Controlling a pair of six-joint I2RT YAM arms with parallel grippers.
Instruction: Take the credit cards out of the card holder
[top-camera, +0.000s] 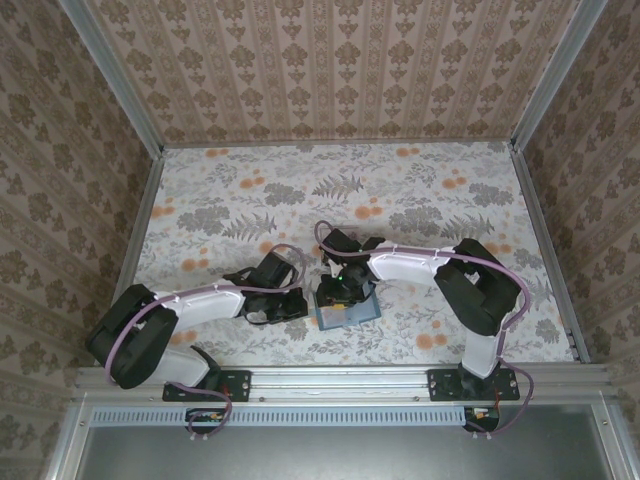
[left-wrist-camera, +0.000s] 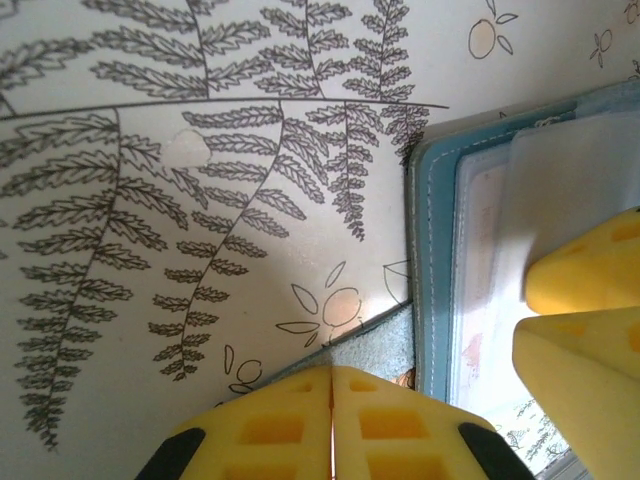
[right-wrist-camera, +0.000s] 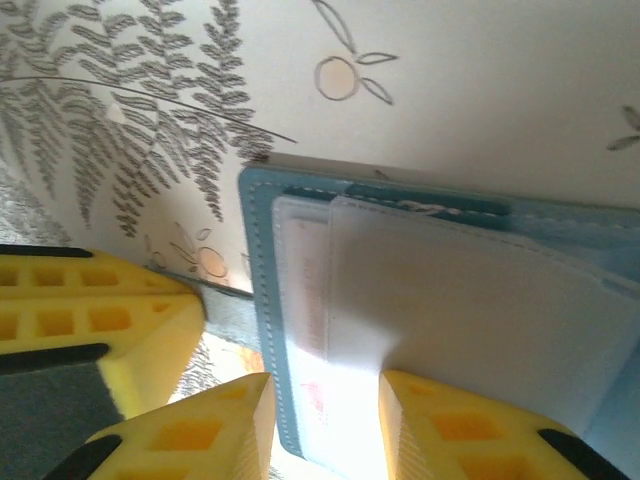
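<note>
The clear flap covers most of the pale credit card's pocket, so I will first pinch the flap (right-wrist-camera: 338, 280) near its loose edge with my right gripper and fold it over.
The teal card holder (top-camera: 350, 310) lies open on the floral table, its blue-grey pockets facing up (right-wrist-camera: 450, 300). A pale credit card with pinkish print (right-wrist-camera: 312, 300) shows through the clear pocket next to the stitched edge. My left gripper (left-wrist-camera: 332, 370) is shut on the card holder's grey side tab (left-wrist-camera: 375, 345), just left of the wallet (top-camera: 288, 300). My right gripper (right-wrist-camera: 323, 382) stands open over the wallet's near corner. One finger is outside the teal edge and the other rests on the white pocket flap (top-camera: 340, 290). Its yellow fingers (left-wrist-camera: 580, 280) also reach over the wallet in the left wrist view.
The table (top-camera: 400, 190) carries a fern and orange-flower print, and patterned walls close it in on three sides. A metal rail (top-camera: 340, 378) with both arm bases runs along the near edge. The two grippers sit close together at the wallet's left edge.
</note>
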